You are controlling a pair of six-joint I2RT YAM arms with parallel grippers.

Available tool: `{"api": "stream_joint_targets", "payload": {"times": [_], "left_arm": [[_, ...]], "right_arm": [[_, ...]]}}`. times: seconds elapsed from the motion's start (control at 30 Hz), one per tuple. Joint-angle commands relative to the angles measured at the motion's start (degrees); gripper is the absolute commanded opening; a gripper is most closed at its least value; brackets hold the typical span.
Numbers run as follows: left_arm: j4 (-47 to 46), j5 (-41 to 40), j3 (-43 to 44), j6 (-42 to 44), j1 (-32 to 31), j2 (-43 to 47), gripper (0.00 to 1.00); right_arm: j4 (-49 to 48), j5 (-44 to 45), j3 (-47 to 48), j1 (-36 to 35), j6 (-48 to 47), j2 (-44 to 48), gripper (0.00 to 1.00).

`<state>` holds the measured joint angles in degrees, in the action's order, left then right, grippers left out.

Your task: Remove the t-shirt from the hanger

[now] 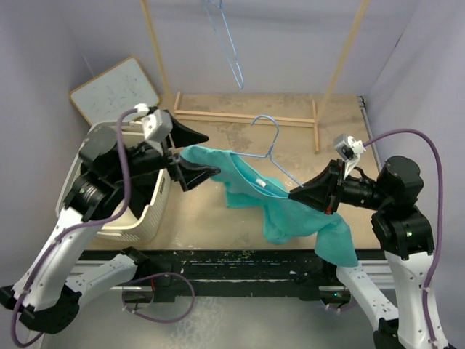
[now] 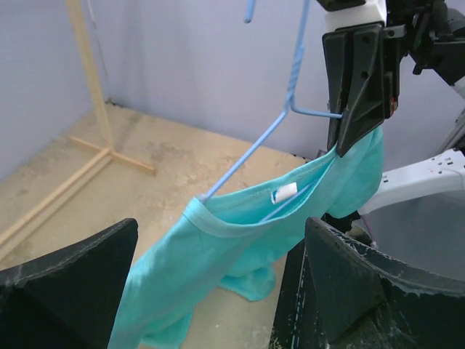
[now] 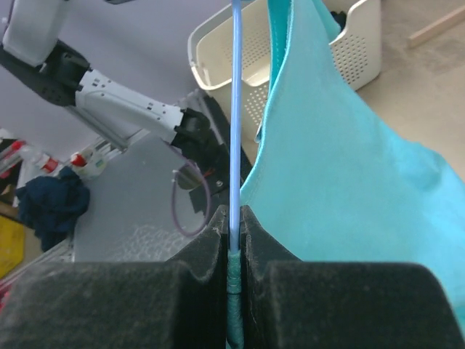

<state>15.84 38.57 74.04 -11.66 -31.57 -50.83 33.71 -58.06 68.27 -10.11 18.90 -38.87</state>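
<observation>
While my right gripper is closed on the hanger's wire, my left gripper needs to grab the hanger [image 1: 268,154] near its neck before my right gripper pulls the t-shirt off.
A teal t-shirt [image 1: 280,211] hangs on a light blue wire hanger [image 1: 270,145], held in the air between my arms. My right gripper [image 1: 294,195] is shut on the hanger's shoulder wire, with a fold of shirt pinched in too. In the right wrist view the gripper [image 3: 232,218] clamps the wire [image 3: 235,109], and the shirt [image 3: 349,167] hangs to its right. My left gripper [image 1: 213,153] is open, its jaws on either side of the shirt's left end. In the left wrist view the shirt [image 2: 211,247] lies between the spread fingers [image 2: 363,283], below the hanger [image 2: 251,153].
A white perforated basket [image 1: 142,218] stands under the left arm. A whiteboard [image 1: 116,91] leans at the back left. A wooden rack [image 1: 247,115] stands at the back with a second wire hanger [image 1: 229,43] on it.
</observation>
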Motion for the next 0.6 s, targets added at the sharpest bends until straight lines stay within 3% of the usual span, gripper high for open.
{"api": "stream_joint_targets", "payload": {"times": [0.0,0.57], "left_arm": [[-5.25,6.17,0.69,-1.42,0.04,-3.59,0.99],[-11.85,12.1,0.71,-5.56,-2.18,-10.97,0.94]], "right_arm": [[-7.31,-6.81,-1.07,-1.12,3.01,-1.51,0.0],[-9.19,-7.0,-2.37,-4.22,2.41,-4.38,0.0]]}}
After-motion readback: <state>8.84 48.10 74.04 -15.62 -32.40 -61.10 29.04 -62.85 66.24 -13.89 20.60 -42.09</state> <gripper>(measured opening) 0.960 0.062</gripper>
